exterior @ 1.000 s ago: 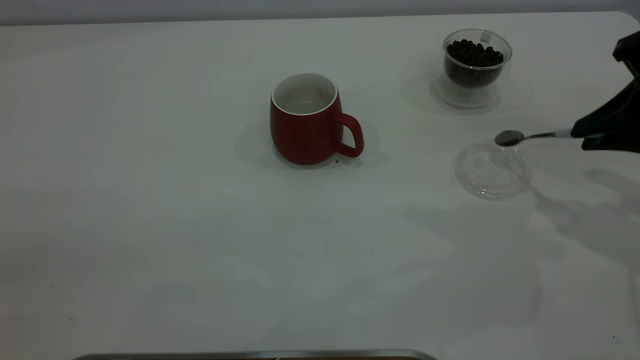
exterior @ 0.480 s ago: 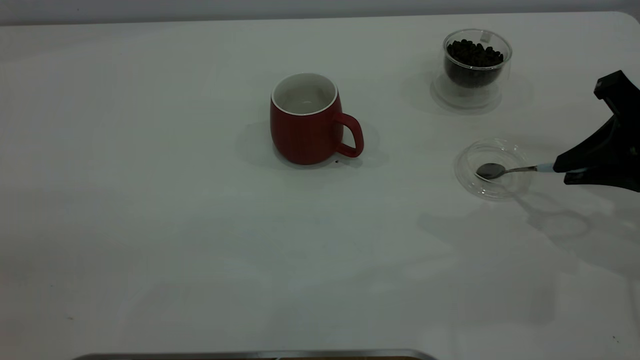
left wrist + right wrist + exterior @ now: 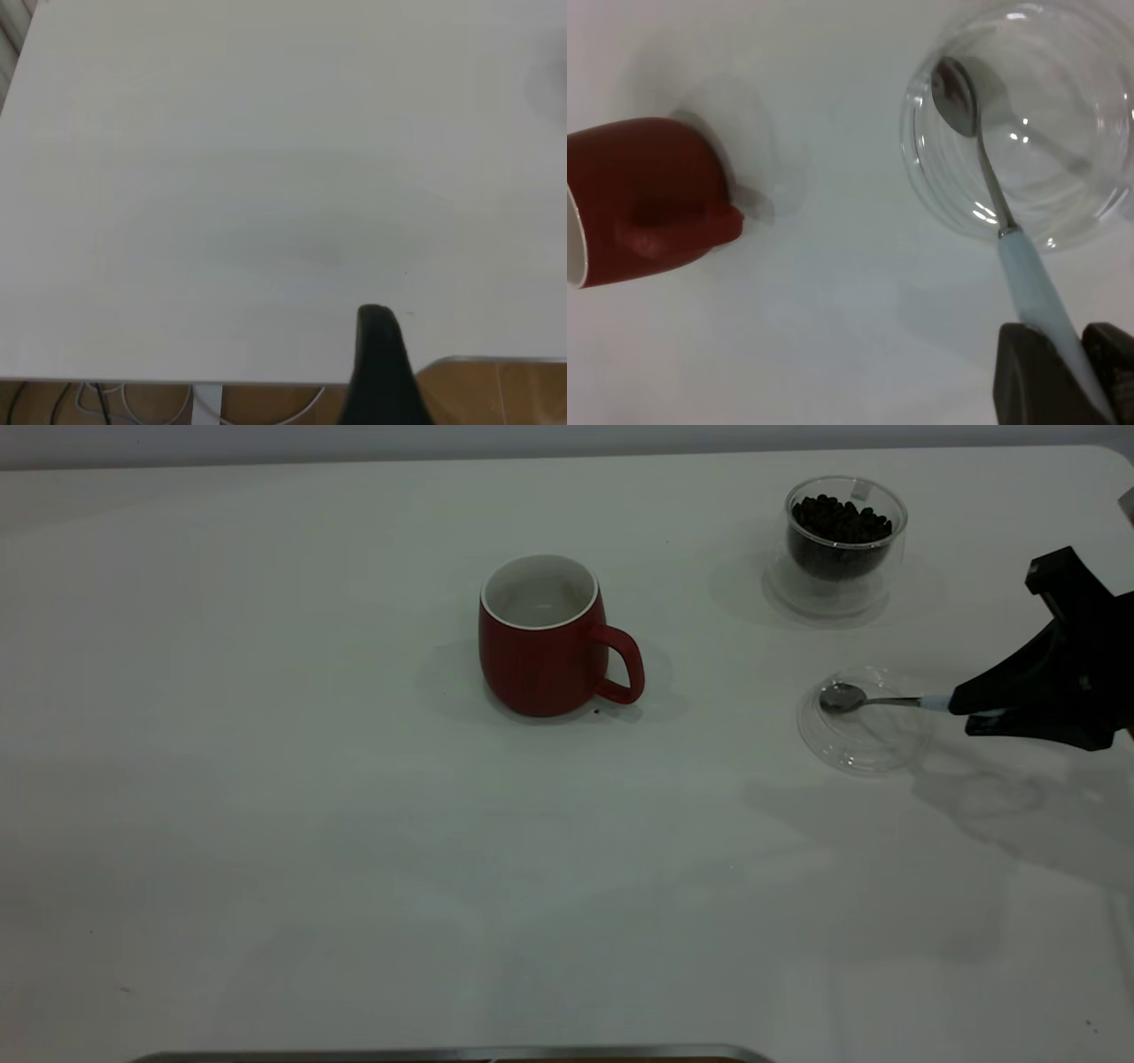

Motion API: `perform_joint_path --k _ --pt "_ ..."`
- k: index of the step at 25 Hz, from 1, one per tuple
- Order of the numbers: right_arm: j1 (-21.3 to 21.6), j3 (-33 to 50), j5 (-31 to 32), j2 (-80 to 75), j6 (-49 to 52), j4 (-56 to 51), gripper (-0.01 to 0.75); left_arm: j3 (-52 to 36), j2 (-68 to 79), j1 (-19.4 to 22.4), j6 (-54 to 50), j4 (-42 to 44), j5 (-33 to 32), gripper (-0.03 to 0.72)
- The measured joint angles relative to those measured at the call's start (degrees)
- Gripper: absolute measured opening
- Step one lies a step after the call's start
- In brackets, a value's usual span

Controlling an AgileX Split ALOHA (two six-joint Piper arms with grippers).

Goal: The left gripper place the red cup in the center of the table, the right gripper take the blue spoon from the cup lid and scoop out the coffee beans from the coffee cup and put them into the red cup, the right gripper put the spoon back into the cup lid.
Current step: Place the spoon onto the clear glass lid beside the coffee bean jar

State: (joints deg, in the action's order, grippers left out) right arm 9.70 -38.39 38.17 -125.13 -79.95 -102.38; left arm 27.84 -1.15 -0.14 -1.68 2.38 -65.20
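Next, my right gripper lets go of the blue spoon so that it rests across the cup lid's rim (image 3: 916, 721) (image 3: 1109, 104), with its bowl inside the lid. The spoon's bowl is now over that rim.
The red cup (image 3: 540, 651) stands upright at the middle of the table (image 3: 354, 824), handle to the right; it also shows in the right wrist view (image 3: 647, 204). The coffee cup (image 3: 837, 593) with coffee beans (image 3: 840, 522) stands at the back right. The cup lid (image 3: 864, 757) lies in front of it and shows in the right wrist view (image 3: 1072, 115). My right gripper (image 3: 961, 713) is shut on the blue spoon (image 3: 873, 701) by its pale handle (image 3: 1032, 283). The spoon's bowl is over the lid's left rear rim. My left gripper shows only one dark finger (image 3: 381, 372), off the table's edge.
A metal edge (image 3: 443, 1054) runs along the table's front. The table's right rear corner is rounded, close behind the right arm. Cables hang below the table edge in the left wrist view (image 3: 97, 403).
My right gripper came down from above the lid with the spoon, then moved left. The spoon's bowl went from the lid's middle to its left rear rim.
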Motion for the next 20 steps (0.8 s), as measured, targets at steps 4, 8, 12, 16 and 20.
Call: perform_joint_path --k 4,8,12,16,20 --pt "0.0 -0.4 0.6 -1.5 -0.4 0.0 0.113 0.0 0.0 0.0 0.0 0.0 0.0 0.587" --pt "0.0 -0.4 0.1 -1.8 -1.1 0.0 0.113 0.0 0.0 0.0 0.0 0.0 0.0 0.587" --pt "0.0 -0.5 -0.8 -1.8 -1.2 -0.1 0.116 0.0 0.0 0.0 0.0 0.0 0.0 0.587" --pt "0.0 -0.5 -2.4 -1.8 -1.3 -0.1 0.128 0.0 0.0 0.0 0.0 0.0 0.0 0.587" --pt "0.0 -0.5 -3.7 -1.8 -1.5 -0.1 0.137 0.0 0.0 0.0 0.0 0.0 0.0 0.587"
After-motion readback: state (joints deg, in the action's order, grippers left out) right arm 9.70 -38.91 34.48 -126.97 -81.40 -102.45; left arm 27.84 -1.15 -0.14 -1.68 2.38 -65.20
